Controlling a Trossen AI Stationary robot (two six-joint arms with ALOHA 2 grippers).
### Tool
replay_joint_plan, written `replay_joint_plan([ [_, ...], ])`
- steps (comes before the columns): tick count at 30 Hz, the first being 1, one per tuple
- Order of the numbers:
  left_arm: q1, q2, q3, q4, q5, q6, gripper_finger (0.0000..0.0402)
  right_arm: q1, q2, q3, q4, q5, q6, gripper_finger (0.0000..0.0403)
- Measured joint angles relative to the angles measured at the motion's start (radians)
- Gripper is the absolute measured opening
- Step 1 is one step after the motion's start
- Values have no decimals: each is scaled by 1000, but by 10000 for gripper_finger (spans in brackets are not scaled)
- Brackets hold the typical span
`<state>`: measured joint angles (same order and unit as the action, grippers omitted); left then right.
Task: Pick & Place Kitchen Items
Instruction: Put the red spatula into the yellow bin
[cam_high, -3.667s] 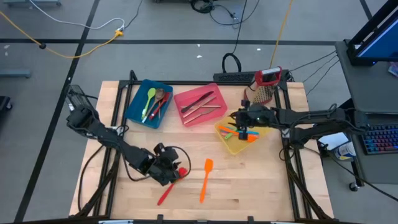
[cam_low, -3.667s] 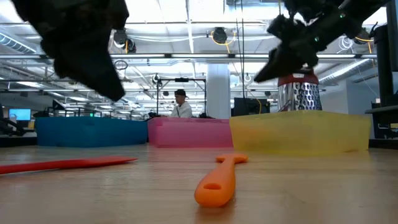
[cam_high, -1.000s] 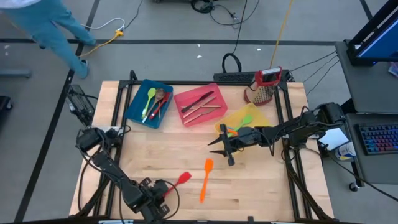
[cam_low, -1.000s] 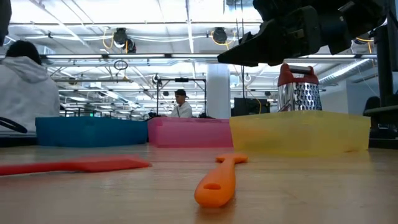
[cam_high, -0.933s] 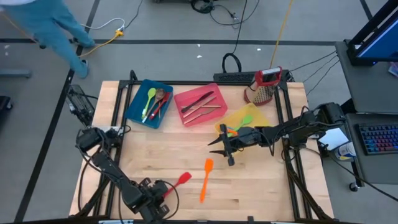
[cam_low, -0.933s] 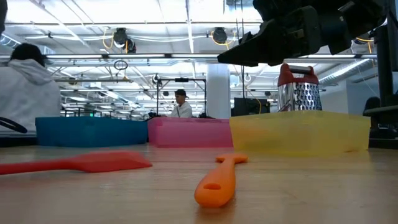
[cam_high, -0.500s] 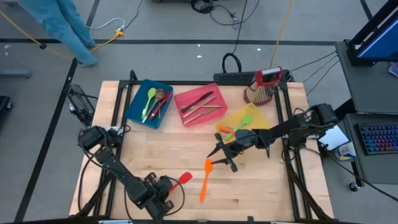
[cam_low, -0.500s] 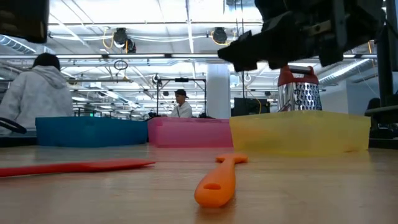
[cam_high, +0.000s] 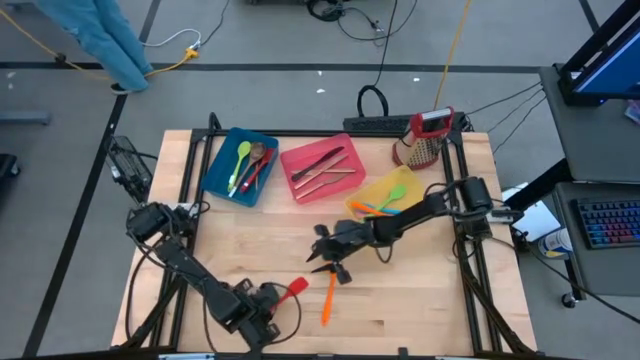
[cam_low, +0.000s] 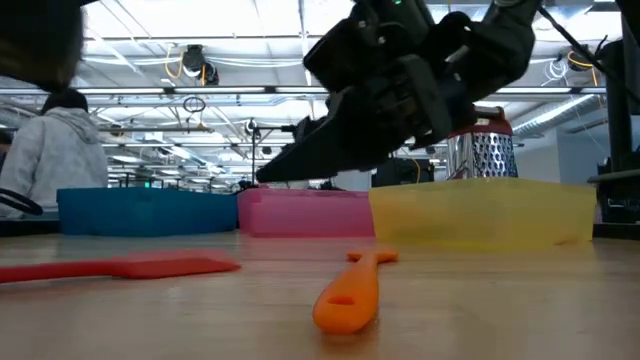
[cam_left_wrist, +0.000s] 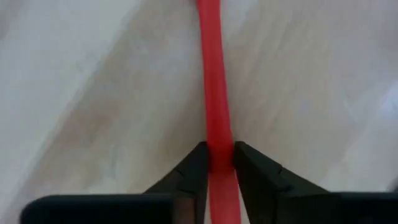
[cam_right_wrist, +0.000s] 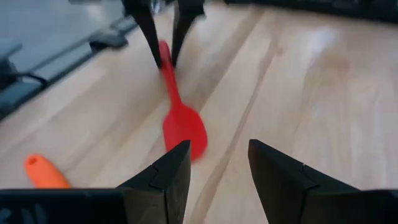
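The red spatula's blade lies short of the robot's right gripper, so next the left gripper grasps the spatula's handle nearer its loose end (cam_left_wrist: 224, 202) and hands the blade over.
A red spatula (cam_high: 293, 290) lies near the table's near edge, with its blade (cam_low: 190, 265) on the wood. My left gripper (cam_high: 266, 308) stands over its handle and is shut on it. Just right of it an orange spatula (cam_high: 327, 292) lies flat on the table. My right gripper (cam_high: 318, 252) hovers open above the orange spatula's blade end, slanting down toward the table's left, with nothing between its fingers (cam_right_wrist: 168, 177). More utensils lie in the blue bin (cam_high: 215, 170), the pink bin (cam_high: 345, 180) and the yellow bin (cam_high: 415, 190). My left gripper pinches the red spatula's handle (cam_left_wrist: 214, 134) between its two fingers, toward the handle's free end. The fingers (cam_right_wrist: 149, 34) point straight down and lie across the handle. The spatula stays low and nearly level, with its blade (cam_right_wrist: 183, 130) on the table.
The three bins stand in a row along the table's far side. A red-topped metal grater (cam_high: 425, 140) stands at the far right corner. Bare wood lies between the bins and the two spatulas. A person (cam_low: 45, 150) is in the room beyond the table's left.
My right gripper has swung down and toward the table's left and near edge, from beside the yellow bin to above the orange spatula's blade, staying open. The red spatula's blade has rocked about its handle while staying on the table.
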<state>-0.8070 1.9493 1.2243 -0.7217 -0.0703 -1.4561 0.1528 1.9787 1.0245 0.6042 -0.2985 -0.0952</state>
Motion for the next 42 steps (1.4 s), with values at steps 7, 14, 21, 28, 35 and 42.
replay_joint_plan([
  [7,-17,1,29,-1,127,30,152,14,3,33,-45,-34,-15,157],
  [14,-39,2,39,-37,206,-18,172,49,4,33,-25,-97,-88,157],
  [21,-73,0,35,-35,72,-65,141,52,4,32,10,-95,-99,157],
  [28,-71,24,38,-52,38,-45,99,52,4,32,-7,-95,-101,157],
  [35,-53,48,38,-39,-9,-2,33,44,4,32,-37,-93,-100,157],
  [42,-14,48,38,-35,-25,23,19,24,4,31,-132,-95,-20,157],
])
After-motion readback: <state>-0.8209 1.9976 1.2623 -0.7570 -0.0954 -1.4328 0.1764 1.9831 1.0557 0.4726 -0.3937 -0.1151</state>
